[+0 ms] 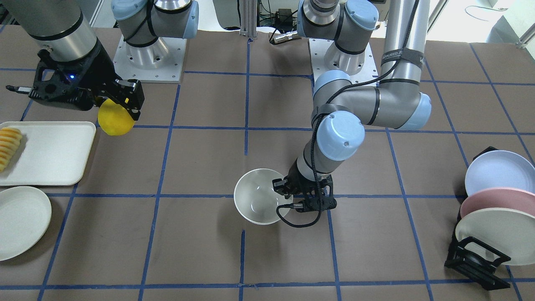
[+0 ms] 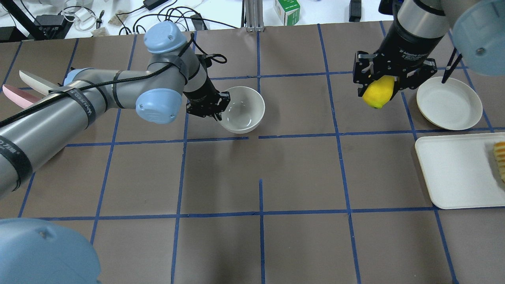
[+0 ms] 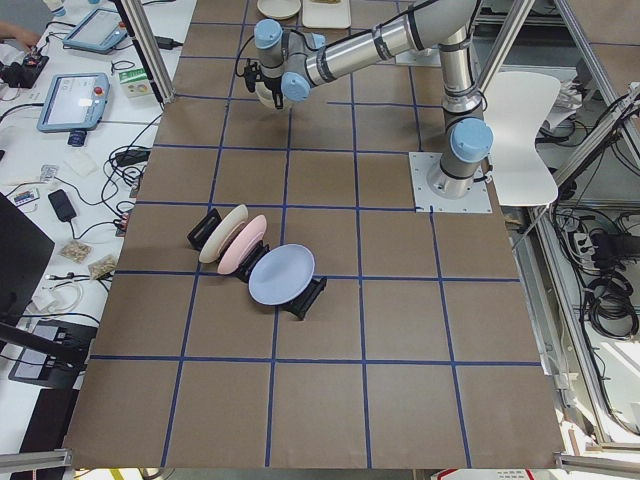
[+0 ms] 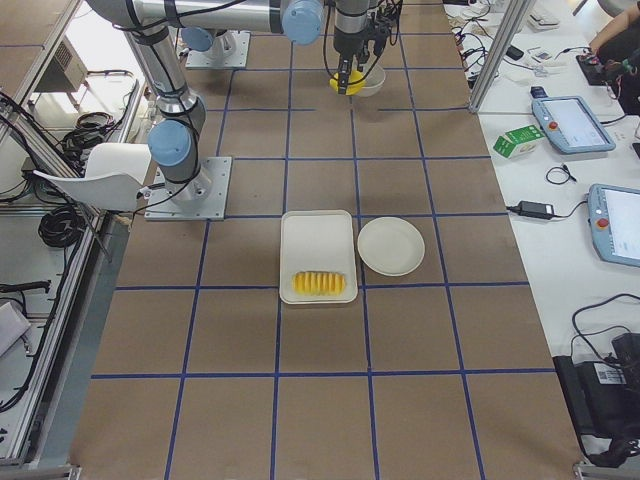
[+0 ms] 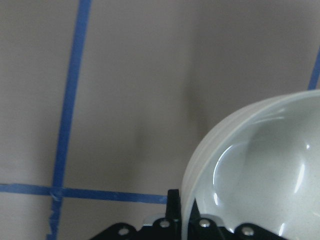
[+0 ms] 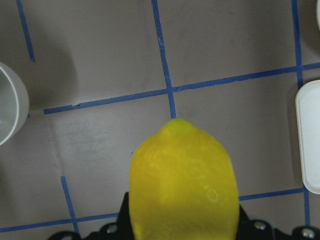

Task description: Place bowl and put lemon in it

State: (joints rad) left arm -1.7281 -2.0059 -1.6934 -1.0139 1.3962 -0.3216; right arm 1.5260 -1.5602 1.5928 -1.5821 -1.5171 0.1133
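Observation:
Next, my right gripper sets the yellow lemon down and lets go of it on the bottom of the off-white bowl (image 1: pixel 248 200).
The off-white bowl (image 2: pixel 242 108) is low over the table's middle; I cannot tell whether it rests on the table. It also shows in the front-facing view (image 1: pixel 255 196). My left gripper (image 2: pixel 219 112) is shut on the bowl's rim, one finger inside and one outside, as the left wrist view (image 5: pixel 187 222) shows with the bowl (image 5: pixel 260 165) in front. My right gripper (image 2: pixel 378 87) is shut on the yellow lemon (image 2: pixel 378 94) and holds it in the air, well to the right of the bowl. The lemon is at the bottom centre of the right wrist view (image 6: pixel 182 185).
A flat cream plate (image 2: pixel 449 103) and a white tray (image 2: pixel 453 173) with sliced yellow food (image 2: pixel 500 159) lie at the right side. A black rack with pastel plates (image 1: pixel 497 200) stands at the left end.

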